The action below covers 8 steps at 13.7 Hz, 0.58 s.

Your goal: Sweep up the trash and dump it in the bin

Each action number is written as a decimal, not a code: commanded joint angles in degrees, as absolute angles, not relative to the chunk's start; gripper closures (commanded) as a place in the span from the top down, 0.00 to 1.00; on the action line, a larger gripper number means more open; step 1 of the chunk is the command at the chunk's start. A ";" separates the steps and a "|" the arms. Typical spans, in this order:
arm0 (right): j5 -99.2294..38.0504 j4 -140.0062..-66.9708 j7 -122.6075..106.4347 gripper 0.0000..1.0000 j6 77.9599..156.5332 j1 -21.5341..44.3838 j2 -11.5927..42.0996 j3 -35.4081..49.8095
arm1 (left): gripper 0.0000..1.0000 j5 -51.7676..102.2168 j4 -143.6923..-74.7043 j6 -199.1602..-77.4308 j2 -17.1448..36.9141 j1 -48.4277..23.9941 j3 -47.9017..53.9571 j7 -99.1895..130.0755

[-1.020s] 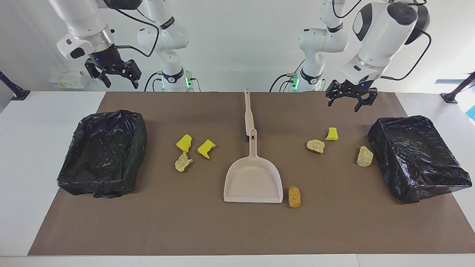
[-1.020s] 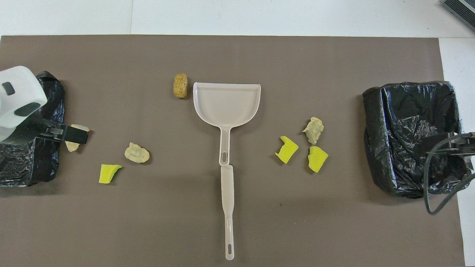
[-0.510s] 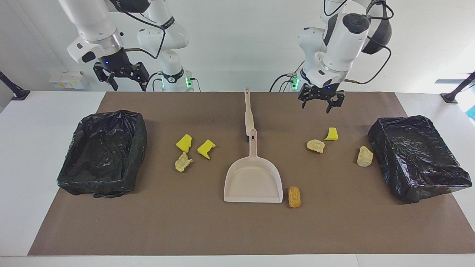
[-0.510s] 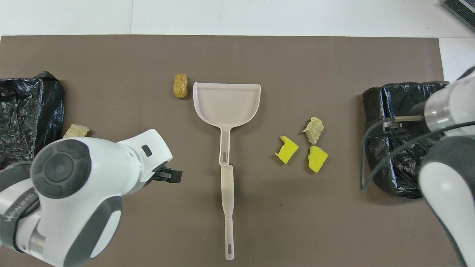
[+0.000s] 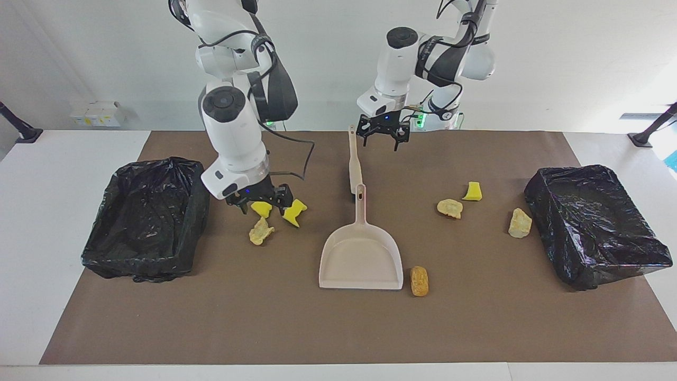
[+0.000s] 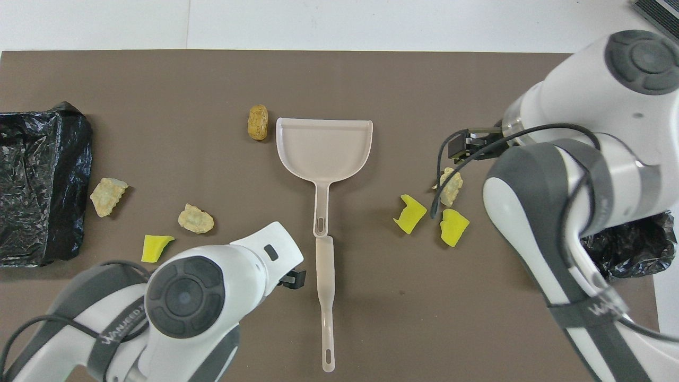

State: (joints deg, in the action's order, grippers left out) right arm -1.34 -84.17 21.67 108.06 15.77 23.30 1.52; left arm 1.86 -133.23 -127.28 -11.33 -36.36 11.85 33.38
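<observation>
The beige hand brush is the next thing for my left gripper, which should move to it and close on the brush's handle [image 6: 328,327], near its wide head.
Seven trash pieces lie on the brown mat. Two yellow sponge bits [image 5: 294,211] [image 5: 262,208] and a tan lump [image 5: 261,232] lie toward the right arm's end. A yellow bit [image 5: 472,191] and two tan lumps [image 5: 450,208] [image 5: 520,223] lie toward the left arm's end. An orange lump [image 5: 419,280] lies beside the beige dustpan [image 5: 359,259]. The beige hand brush [image 5: 353,164] lies in line with the dustpan's handle. My right gripper [image 5: 267,203] is open over the sponge bits. My left gripper [image 5: 381,140] is open and empty beside the brush's bristle end.
Two bins lined with black bags stand on the mat, one at the right arm's end [image 5: 145,217] and one at the left arm's end [image 5: 597,222]. Bare white table borders the mat.
Both arms have swung in from over the bins toward the middle. The right gripper came down over the sponge bits. The left gripper moved beside the brush handle. Nothing on the mat has moved.
</observation>
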 commanded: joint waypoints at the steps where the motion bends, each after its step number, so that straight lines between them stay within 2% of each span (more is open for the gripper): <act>1: -4.47 -80.87 27.13 1.00 107.84 15.47 26.88 5.52 | 1.00 1.85 -136.40 -131.04 -12.57 -37.18 14.66 37.43; 6: -5.01 -76.56 37.43 1.00 108.63 24.24 33.12 6.50 | 1.00 1.76 -141.32 -138.41 -11.17 -40.78 15.64 39.73; 8: -5.10 -76.90 40.42 1.00 110.56 27.32 33.49 6.59 | 1.00 1.58 -141.33 -140.00 -9.41 -40.87 15.64 40.08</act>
